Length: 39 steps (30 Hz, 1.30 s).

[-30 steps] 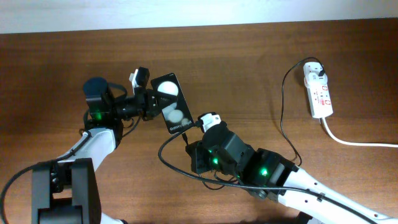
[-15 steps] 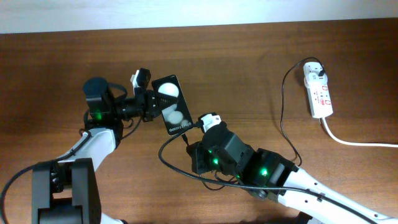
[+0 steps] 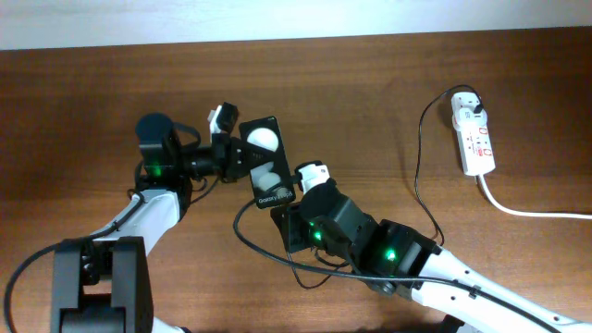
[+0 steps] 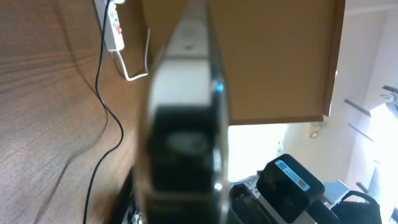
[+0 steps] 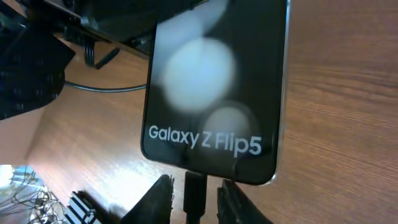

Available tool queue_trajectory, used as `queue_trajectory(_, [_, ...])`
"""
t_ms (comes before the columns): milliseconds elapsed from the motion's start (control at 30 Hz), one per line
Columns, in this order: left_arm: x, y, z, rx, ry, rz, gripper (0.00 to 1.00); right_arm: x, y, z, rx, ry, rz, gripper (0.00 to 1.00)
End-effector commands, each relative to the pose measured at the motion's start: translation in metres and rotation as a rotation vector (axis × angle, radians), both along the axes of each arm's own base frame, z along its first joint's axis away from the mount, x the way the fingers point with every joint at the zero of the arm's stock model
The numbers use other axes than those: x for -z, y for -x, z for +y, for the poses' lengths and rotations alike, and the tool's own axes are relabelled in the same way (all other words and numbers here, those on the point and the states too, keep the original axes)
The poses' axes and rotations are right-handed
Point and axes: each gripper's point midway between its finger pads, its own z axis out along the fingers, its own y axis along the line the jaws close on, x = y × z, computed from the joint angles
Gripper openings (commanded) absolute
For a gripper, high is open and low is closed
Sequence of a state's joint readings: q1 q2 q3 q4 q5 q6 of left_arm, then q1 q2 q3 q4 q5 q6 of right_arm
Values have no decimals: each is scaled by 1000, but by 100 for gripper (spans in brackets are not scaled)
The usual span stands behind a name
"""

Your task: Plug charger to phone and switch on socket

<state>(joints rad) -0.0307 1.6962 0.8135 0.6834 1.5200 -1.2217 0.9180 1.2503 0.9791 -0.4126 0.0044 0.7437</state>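
Observation:
The robot's left gripper should release the phone on the bare wood (image 3: 300,152) just past the tip of the right gripper, toward the pale wall.
My left gripper (image 3: 237,155) is shut on the phone (image 3: 266,172), a glossy black slab with two glare spots, and holds it above the table. The left wrist view shows the phone (image 4: 186,124) edge-on and blurred. The charger's dark connector (image 5: 194,186) sits in the phone's (image 5: 214,81) bottom edge, below the white text. My right gripper (image 5: 194,200) is open around the connector, with a gap at each finger (image 5: 160,199). The black cable (image 3: 418,171) runs to a white plug (image 3: 472,108) in the socket (image 3: 473,139) at the right.
A thick white cord (image 3: 532,212) leaves the socket toward the right edge. The cable loops on the wood under my right arm (image 3: 388,254). The table's far edge meets a pale wall (image 3: 296,18).
My left gripper has carried the phone to the right and tilted it toward my right gripper. The right jaws, shut on the connector before, have opened off it.

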Motion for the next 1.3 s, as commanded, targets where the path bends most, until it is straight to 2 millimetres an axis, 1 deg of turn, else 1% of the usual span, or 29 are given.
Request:
queue_trajectory(0, [-2,0,0,4,1,-32,0,4,-2,-5,14,34,1,27])
queue_trajectory(33, [-1,-2,0,-7,-1,-31,0,13,5,-1,-7,62,21,26])
queue_trajectory(67, [-1,-4,0,-17,-4,-31,0,16,10,3,-23,70,26,25])
queue_trajectory(100, [-1,-4,0,-16,-3,-31,0,22,13,7,-31,89,26,20])
queue_trajectory(133, [-1,-2,0,-8,-2,-31,0,26,10,7,-21,103,24,12])
queue_trajectory(167, [-2,1,0,8,2,-32,0,26,8,6,-12,104,16,9])
queue_trajectory(233, [-3,6,0,40,8,-52,0,15,0,12,6,66,-28,4])
queue_trajectory(267, [-3,9,-1,55,11,-54,0,10,-3,15,8,46,-43,4])
queue_trajectory(333, [-3,14,-11,86,12,-54,0,4,-10,13,38,47,-72,4])
queue_trajectory(400, [-3,20,-20,116,12,-52,0,-12,-14,17,15,44,-123,4])
queue_trajectory(433, [-3,21,-21,120,12,-39,0,-12,-14,16,18,52,-126,6])
queue_trajectory(467, [-3,22,-22,122,12,-38,0,-5,-10,10,14,87,-102,19])
queue_trajectory(500, [-3,21,-22,120,12,-41,0,-3,-7,8,8,97,-90,24])
queue_trajectory(533, [-3,20,-22,113,11,-60,0,-6,-3,7,-5,87,-84,28])
queue_trajectory(600, [-2,12,-23,65,1,-86,0,-28,5,-3,-7,57,-100,42])
queue_trajectory(633, [0,5,-23,27,-9,-86,0,-37,11,-12,-7,54,-102,46])
queue_trajectory(700, [2,-5,-25,-34,-25,-87,0,-55,29,-41,0,52,-110,59])
queue_trajectory(733, [2,-7,-32,-49,-30,-99,0,-66,37,-61,22,53,-129,67])
queue_trajectory(867, [8,-20,-59,-152,-73,-131,0,-108,56,-132,150,0,-261,87])
queue_trajectory(900, [9,-27,-65,-201,-89,-139,0,-121,61,-150,188,-38,-306,89])
queue_trajectory(933, [9,-30,-67,-217,-96,-154,0,-125,63,-158,205,-48,-322,89])
queue_trajectory(1000, [-1,-37,-68,-232,-93,-203,0,-123,66,-172,233,-30,-332,90])
queue_trajectory(1033, [-6,-41,-69,-229,-103,-217,0,-119,66,-176,241,-7,-328,90])
queue_trajectory(1067, [-11,-51,-70,-232,-143,-228,0,-118,66,-178,248,4,-328,91])
queue_trajectory(1100, [-11,-56,-70,-244,-171,-225,0,-118,65,-178,249,3,-329,93])
queue_trajectory(1133, [-13,-69,-67,-278,-240,-224,0,-118,65,-179,252,5,-330,93])
queue_trajectory(1200, [-16,-83,-62,-319,-334,-235,0,-117,64,-181,261,16,-332,93])
queue_trajectory(1233, [-20,-89,-64,-307,-354,-257,0,-117,64,-181,262,18,-332,93])
queue_trajectory(1267, [-17,-95,-65,-293,-375,-256,0,-116,65,-182,262,20,-331,94])
